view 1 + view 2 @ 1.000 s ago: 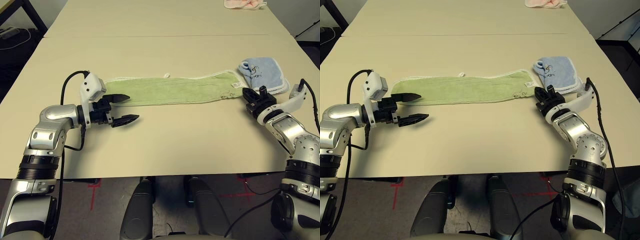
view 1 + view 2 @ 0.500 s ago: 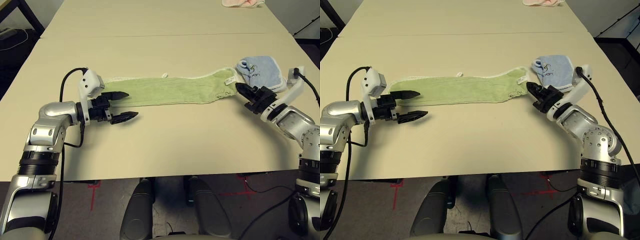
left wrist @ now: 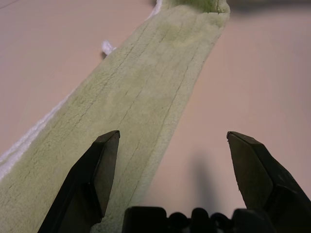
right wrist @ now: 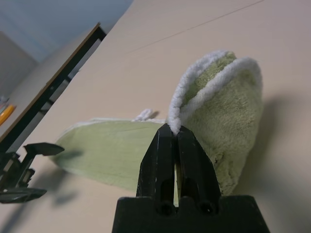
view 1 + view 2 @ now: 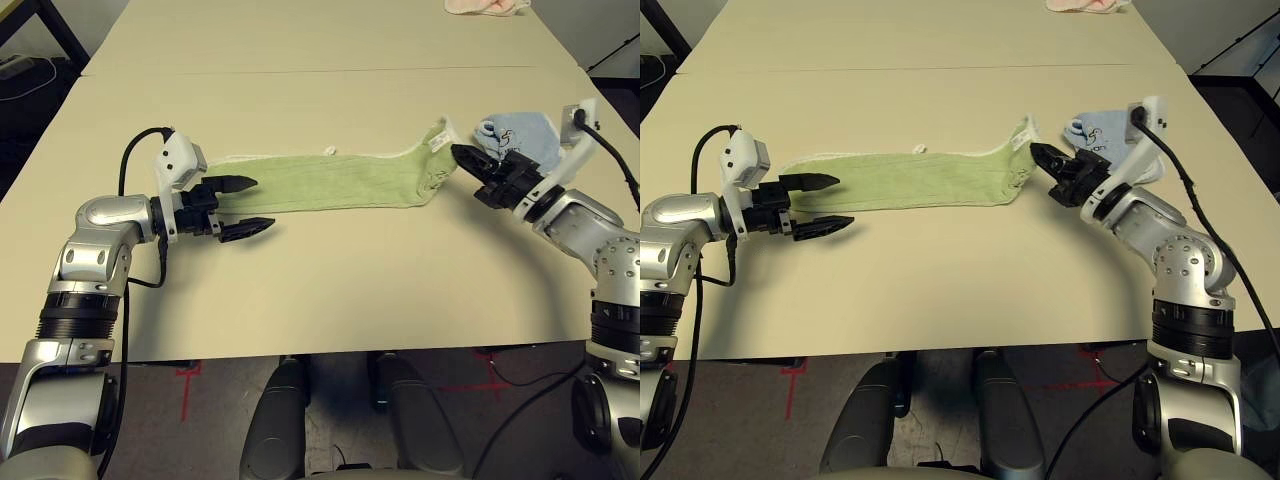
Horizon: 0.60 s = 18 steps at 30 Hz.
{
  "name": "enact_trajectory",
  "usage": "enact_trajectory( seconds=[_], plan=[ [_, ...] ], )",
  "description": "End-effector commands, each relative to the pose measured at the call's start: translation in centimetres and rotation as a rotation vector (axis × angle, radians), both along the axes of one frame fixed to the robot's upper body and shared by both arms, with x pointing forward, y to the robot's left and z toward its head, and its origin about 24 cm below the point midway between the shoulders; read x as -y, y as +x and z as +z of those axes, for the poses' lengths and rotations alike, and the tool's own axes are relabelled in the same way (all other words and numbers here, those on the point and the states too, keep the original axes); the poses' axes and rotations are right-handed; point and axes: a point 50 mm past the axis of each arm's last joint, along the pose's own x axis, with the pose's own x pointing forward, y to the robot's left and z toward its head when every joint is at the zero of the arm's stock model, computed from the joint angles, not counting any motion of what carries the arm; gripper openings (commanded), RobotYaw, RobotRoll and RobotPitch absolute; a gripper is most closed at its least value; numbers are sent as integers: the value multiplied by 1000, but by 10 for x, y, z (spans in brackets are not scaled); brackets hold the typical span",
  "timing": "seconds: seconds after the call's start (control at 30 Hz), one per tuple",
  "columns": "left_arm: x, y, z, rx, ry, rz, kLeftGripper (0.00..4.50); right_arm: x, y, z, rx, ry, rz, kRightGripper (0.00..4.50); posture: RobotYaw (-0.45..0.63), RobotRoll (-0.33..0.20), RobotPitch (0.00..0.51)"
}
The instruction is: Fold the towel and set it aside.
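Note:
My right gripper has the towel's lifted end. Next, I lay it down on the green strip's middle [image 5: 332, 183] [image 4: 138, 145], just below the small white loop.
The towel [image 5: 330, 181] is a long light green strip with white edging, lying across the table's middle. Its right end [image 4: 218, 97] is lifted off the table, pinched in my right gripper [image 5: 466, 159], which is shut on it. A small white loop [image 5: 329, 151] sticks out of the far edge. My left gripper [image 5: 251, 205] stands open at the strip's left end, one finger [image 3: 102, 165] over the green cloth and the other finger [image 3: 252, 165] over bare table beside it.
A pale blue towel [image 5: 520, 136] lies folded just behind my right gripper. A pink cloth [image 5: 487, 6] sits at the table's far right edge. A seam [image 5: 300, 72] runs across the tabletop beyond the towel.
My right gripper has lifted the towel's right end and carried it leftward, off the table. The left gripper shifted slightly toward the strip's left end and stayed open.

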Motion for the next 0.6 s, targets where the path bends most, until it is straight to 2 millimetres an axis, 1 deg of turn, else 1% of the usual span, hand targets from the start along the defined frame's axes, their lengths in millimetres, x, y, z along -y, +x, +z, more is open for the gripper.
enact_trajectory(
  seconds=[0.03, 0.37, 0.6],
  plan=[
    [-3, -3, -3, -15, 18, 6, 4500, -12, -4, 2, 23, -77, 74, 15, 79, 0, 200],
    [-4, -2, -3, -15, 22, 15, 4500, -34, -3, -3, 51, -181, 155, 15, 79, 0, 201],
    [-4, -2, -2, -16, 22, 17, 4500, -48, -3, 4, 86, -175, 212, 15, 81, 0, 201]
  ],
)
